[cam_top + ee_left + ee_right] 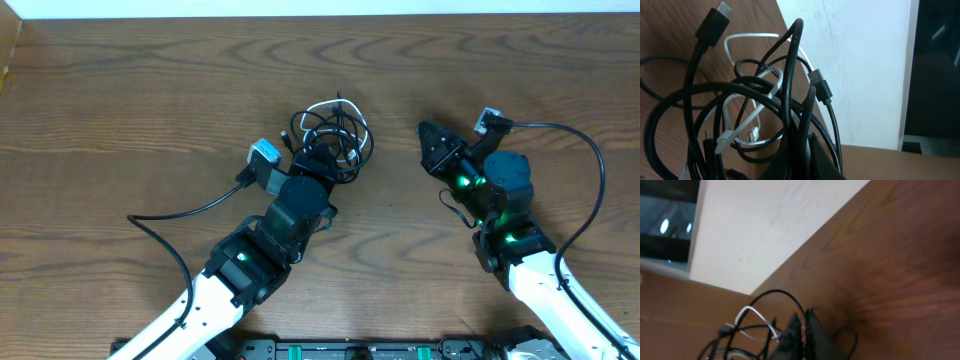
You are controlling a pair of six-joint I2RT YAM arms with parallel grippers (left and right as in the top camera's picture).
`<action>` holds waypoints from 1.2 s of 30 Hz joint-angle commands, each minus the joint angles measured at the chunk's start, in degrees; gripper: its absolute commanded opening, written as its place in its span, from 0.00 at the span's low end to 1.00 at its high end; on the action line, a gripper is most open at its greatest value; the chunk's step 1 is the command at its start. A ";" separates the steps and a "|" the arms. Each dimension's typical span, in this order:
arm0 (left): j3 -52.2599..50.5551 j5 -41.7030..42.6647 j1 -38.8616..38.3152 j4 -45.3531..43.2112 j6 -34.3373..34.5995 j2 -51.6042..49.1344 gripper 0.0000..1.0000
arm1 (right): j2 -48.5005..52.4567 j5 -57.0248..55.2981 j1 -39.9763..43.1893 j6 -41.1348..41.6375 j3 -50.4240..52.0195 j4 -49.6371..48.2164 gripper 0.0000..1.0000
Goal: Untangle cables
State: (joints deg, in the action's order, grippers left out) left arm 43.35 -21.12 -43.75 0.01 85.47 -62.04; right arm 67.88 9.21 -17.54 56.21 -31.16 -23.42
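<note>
The white cord is tangled in the bundle out of my right gripper's reach, so next my left gripper brings the bundle closer before my right gripper takes that cord (358,108).
The cables (335,132) hang from my left gripper as one knotted bundle of black and white cords above the middle of the table. My left gripper (318,157) reaches into the bundle's near side. In the left wrist view its fingers (807,155) are shut on a black cable (792,70) that arches up from between them. A white cord (747,37), a flat black plug (715,22) and a USB plug (820,86) loop around it. My right gripper (425,133) is apart from the bundle, to its right. Its jaws (804,325) are shut with nothing between them, and the cables (747,330) lie to their left.
The wooden table (150,100) ends at a white wall (320,8) along the far edge. Each arm's own thicker black cable trails beside it, one on the left (180,212) and one on the right (592,150).
</note>
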 commanded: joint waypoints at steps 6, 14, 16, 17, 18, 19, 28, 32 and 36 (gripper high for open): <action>0.26 1.68 0.11 -0.35 -1.18 0.70 0.08 | 0.28 -2.03 -0.17 -0.26 -0.72 0.07 0.01; 0.26 8.72 0.07 -5.75 -5.40 0.70 0.08 | 0.28 -2.16 -0.17 -0.28 -0.72 0.09 0.01; 0.26 9.38 0.07 -7.76 -9.01 0.70 0.08 | 0.28 -2.16 -0.17 -0.28 -0.72 0.09 0.03; 0.26 9.66 0.07 -8.22 -9.53 0.70 0.08 | 0.28 -1.99 -0.20 -0.28 -0.72 0.09 0.02; 0.26 9.79 0.07 -8.31 -9.62 0.70 0.08 | 0.28 -1.81 -0.17 -0.28 -0.72 0.09 0.03; 0.26 9.81 0.07 -8.33 -9.60 0.70 0.08 | 0.28 -1.73 -0.17 -0.28 -0.72 0.09 0.02; 0.26 14.69 0.07 -12.09 -9.60 0.70 0.08 | 0.31 -1.51 -0.59 -0.31 -0.72 0.31 0.09; 0.26 14.73 0.07 -14.75 -9.60 0.70 0.08 | 0.28 -1.53 -1.66 -0.28 -0.72 0.28 0.11; 0.26 15.21 0.07 -15.15 -9.60 0.70 0.08 | 0.28 -1.53 -2.91 -0.28 -0.72 0.11 0.14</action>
State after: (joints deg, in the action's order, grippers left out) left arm 43.35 -7.14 -43.77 -14.33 77.01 -62.04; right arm 67.88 7.97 -19.44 56.23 -31.16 -23.27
